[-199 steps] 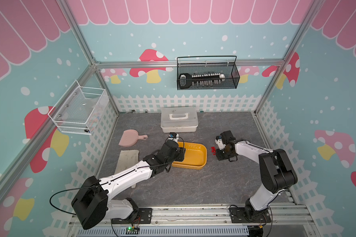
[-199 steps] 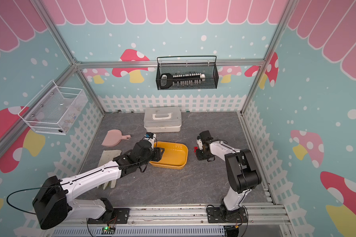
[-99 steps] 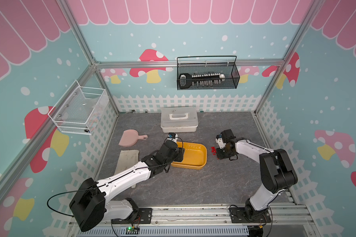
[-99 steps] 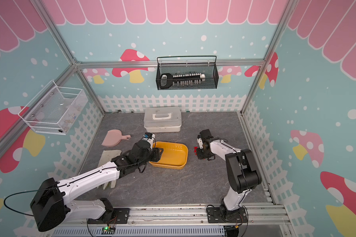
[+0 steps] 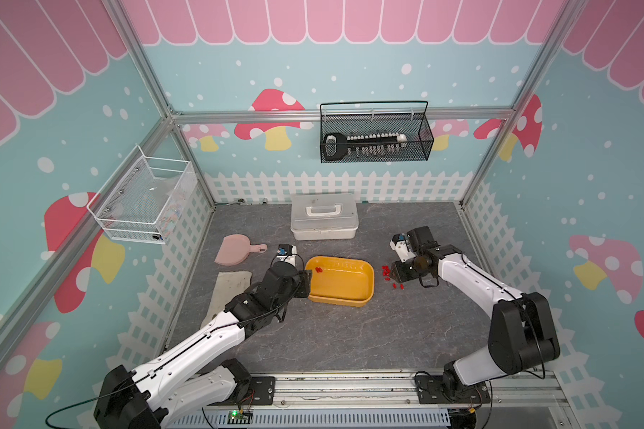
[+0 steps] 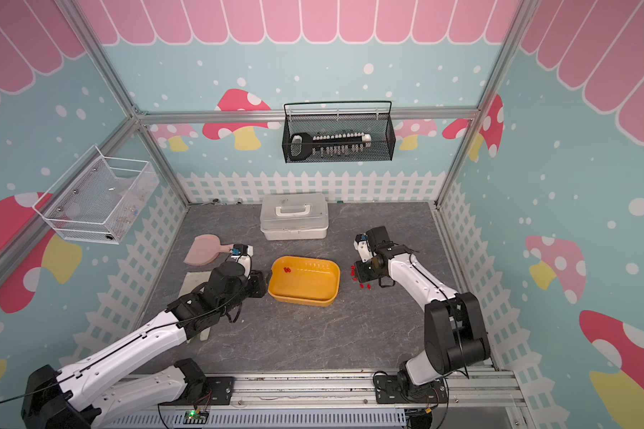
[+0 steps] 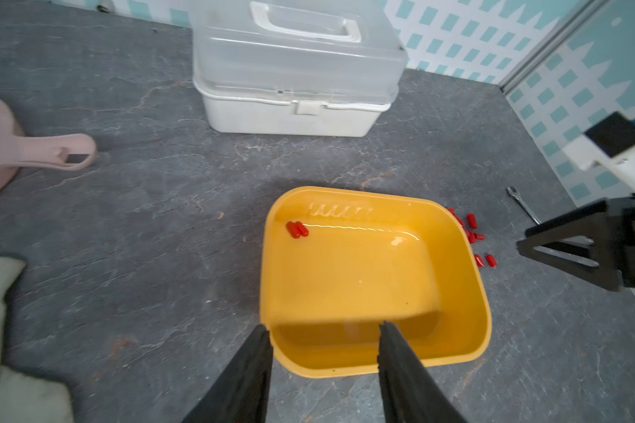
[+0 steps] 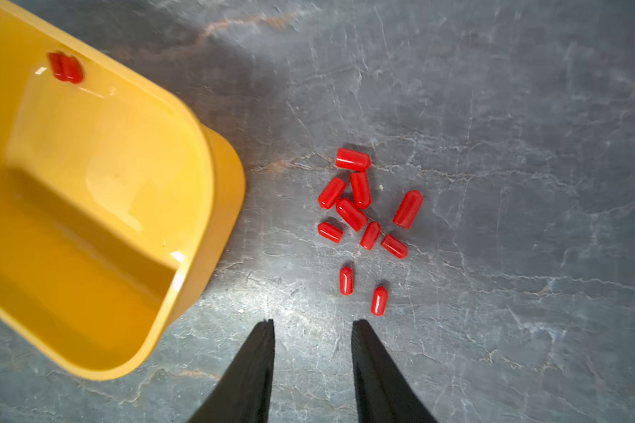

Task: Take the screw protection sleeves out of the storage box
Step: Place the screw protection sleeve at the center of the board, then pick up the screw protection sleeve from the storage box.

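Next, my right gripper grabs a red screw protection sleeve inside the yellow storage box's far corner [image 5: 318, 269] [image 8: 65, 67], on the side of my left gripper.
The yellow storage box [image 5: 344, 284] [image 6: 305, 284] sits mid-table. Two red screw protection sleeves [image 7: 297, 229] [image 8: 65, 67] lie in its far left corner. Several more sleeves [image 8: 360, 205] [image 5: 386, 273] lie loose on the table to the right of the box. My right gripper [image 8: 312, 322] [image 5: 396, 273] hovers low just beside that pile, open, with only bare table between its fingers. My left gripper [image 7: 323, 327] [image 5: 306, 283] is just to the left of the box's left end, open, its fingers clear of the box.
A white lidded case [image 5: 324, 217] stands behind the box. A pink scoop [image 5: 235, 250] and a pale cloth [image 5: 229, 289] lie to the left. A small wrench [image 7: 523, 205] lies beyond the right gripper. Wire baskets [image 5: 374, 137] [image 5: 142, 200] hang on the walls.
The right gripper's jaws have parted beside the red pile on the table. The left arm has moved left and risen a little at the box's left end.
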Controlling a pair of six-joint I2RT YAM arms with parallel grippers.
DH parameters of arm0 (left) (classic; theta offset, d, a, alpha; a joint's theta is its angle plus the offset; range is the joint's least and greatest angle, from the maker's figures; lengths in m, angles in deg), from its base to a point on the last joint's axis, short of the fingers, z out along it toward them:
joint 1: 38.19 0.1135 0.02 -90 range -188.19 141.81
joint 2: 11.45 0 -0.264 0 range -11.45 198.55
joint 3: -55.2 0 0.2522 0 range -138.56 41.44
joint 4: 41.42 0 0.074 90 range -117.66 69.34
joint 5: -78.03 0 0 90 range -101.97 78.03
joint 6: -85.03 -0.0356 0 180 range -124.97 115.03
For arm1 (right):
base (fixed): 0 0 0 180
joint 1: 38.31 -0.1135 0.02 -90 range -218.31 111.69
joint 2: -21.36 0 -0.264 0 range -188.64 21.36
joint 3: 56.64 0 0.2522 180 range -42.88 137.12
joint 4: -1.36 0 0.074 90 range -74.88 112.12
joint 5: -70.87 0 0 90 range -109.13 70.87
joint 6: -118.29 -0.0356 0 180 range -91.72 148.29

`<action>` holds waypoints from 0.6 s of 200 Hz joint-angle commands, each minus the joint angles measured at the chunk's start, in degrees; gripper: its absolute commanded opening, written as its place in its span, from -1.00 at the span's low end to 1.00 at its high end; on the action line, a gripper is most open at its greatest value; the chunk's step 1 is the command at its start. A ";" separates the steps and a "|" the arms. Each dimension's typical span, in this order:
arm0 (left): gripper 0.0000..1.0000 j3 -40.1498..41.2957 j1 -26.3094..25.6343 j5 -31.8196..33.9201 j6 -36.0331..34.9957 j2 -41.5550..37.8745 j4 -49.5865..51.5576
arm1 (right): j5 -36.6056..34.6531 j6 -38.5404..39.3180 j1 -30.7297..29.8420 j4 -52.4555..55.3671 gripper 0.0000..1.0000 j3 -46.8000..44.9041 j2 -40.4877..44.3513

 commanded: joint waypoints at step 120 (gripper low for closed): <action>0.02 8.52 9.53 -9.49 5.15 1.05 -2.13 | 6.58 -8.82 -17.22 0.36 -0.33 18.61 -9.72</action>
